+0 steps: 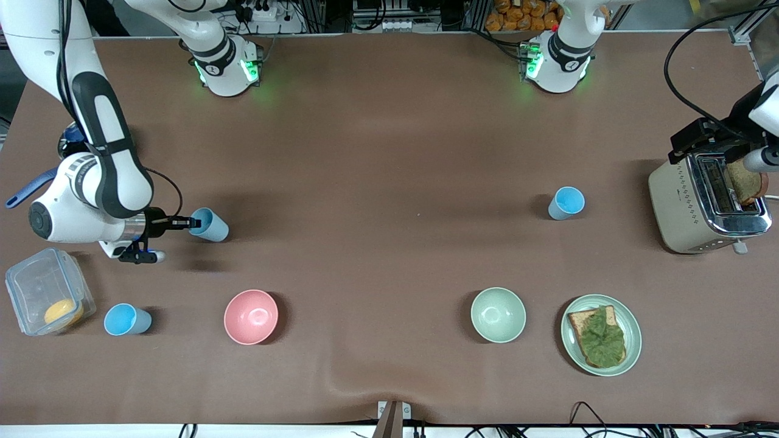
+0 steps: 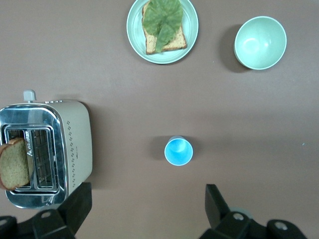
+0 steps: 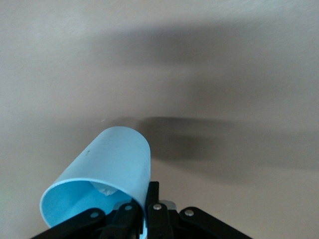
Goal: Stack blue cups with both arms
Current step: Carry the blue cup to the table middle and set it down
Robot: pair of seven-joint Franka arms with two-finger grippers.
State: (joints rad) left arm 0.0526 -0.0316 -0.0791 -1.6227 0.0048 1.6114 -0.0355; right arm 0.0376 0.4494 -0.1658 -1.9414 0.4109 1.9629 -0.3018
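Observation:
The robot's right gripper will let go of the blue cup, now hanging tilted above the table, on the table's bare middle (image 1: 387,218), nearer to the robot's bases than the pink and pale green bowls are.
My right gripper (image 1: 195,223) is shut on the rim of a blue cup (image 1: 210,224), one finger inside and one outside. The cup hangs tilted on its side a little above the table at the right arm's end. In the right wrist view the cup (image 3: 107,169) shows a white patch inside, at my fingers (image 3: 152,196). A second blue cup (image 1: 126,320) stands nearer the front camera, beside the plastic box. A third blue cup (image 1: 566,203) stands toward the left arm's end. My left gripper (image 2: 147,209) is open and empty high above the table beside that cup (image 2: 178,151).
A pink bowl (image 1: 251,316) and a pale green bowl (image 1: 498,314) sit near the front edge. A plate with toast and lettuce (image 1: 601,334) lies beside the green bowl. A toaster (image 1: 706,204) holds a bread slice. A clear plastic box (image 1: 45,298) holds something orange.

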